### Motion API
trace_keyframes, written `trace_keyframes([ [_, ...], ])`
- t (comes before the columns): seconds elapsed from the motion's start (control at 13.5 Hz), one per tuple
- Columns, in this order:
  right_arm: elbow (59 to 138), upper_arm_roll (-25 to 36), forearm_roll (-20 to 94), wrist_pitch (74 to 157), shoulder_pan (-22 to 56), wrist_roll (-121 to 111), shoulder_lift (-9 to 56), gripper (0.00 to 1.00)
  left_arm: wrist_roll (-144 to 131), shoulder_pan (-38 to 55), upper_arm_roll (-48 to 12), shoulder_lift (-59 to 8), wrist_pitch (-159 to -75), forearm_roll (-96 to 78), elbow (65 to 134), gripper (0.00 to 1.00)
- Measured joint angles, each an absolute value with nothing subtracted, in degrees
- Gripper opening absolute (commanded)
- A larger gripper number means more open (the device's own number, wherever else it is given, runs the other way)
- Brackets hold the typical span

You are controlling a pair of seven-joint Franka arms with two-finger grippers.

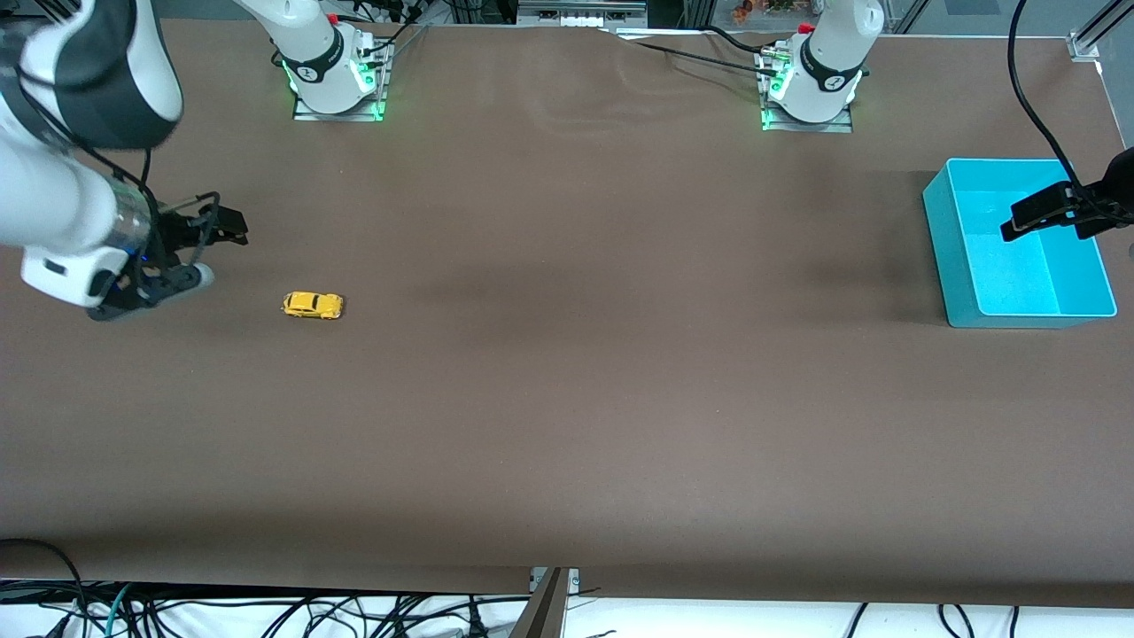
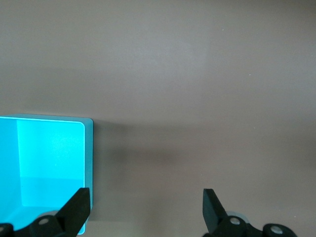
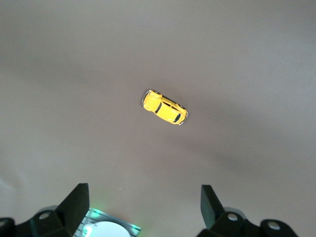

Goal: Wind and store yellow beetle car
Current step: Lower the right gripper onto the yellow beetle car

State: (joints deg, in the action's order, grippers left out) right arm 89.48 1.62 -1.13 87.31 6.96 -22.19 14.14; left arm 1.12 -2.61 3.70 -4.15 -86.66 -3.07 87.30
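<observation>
The robot's right gripper needs to close on the sides (image 1: pixel 304 304) (image 3: pixel 171 112) below the roof of the yellow beetle car, toward the car's end that is farther from the cyan bin.
The yellow beetle car (image 1: pixel 313 305) stands on its wheels on the brown table toward the right arm's end. It also shows in the right wrist view (image 3: pixel 165 107), apart from the fingers. My right gripper (image 1: pixel 217 252) is open and empty in the air, beside the car toward the table's end; in its wrist view (image 3: pixel 144 202) the jaws stand wide apart. My left gripper (image 1: pixel 1029 217) is open and empty over the cyan bin (image 1: pixel 1019 315); its wrist view (image 2: pixel 146 207) shows wide jaws over the bin's rim (image 2: pixel 88 148) and bare table.
The cyan bin is empty and stands at the left arm's end of the table. The two arm bases (image 1: pixel 337 80) (image 1: pixel 811 89) stand along the table edge farthest from the front camera. Cables lie below the nearest table edge.
</observation>
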Motion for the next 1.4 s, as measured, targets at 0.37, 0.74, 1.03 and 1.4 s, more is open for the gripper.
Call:
trace_keyframes([
  [0.37, 98.6, 1.8, -1.3, 100.7, 6.9, -40.0, 16.9, 1.0, 1.1, -2.6, 3.7, -4.1, -86.7, -3.1, 87.3, 1.0],
  [0.74, 113.4, 2.0, -1.3, 119.1, 6.8, -56.6, 16.9, 1.0, 1.1, -2.6, 3.7, -4.1, -86.7, -3.1, 87.3, 1.0],
  [1.03, 122.9, 2.3, -1.3, 133.3, 6.9, -66.0, 16.8, 0.99, 1.1, -2.6, 3.7, -4.1, -86.7, -3.1, 87.3, 1.0],
  [1.4, 129.7, 3.4, -1.3, 145.7, 6.8, -76.6, 16.7, 0.98, 1.1, -2.6, 3.7, -4.1, -86.7, -3.1, 87.3, 1.0],
])
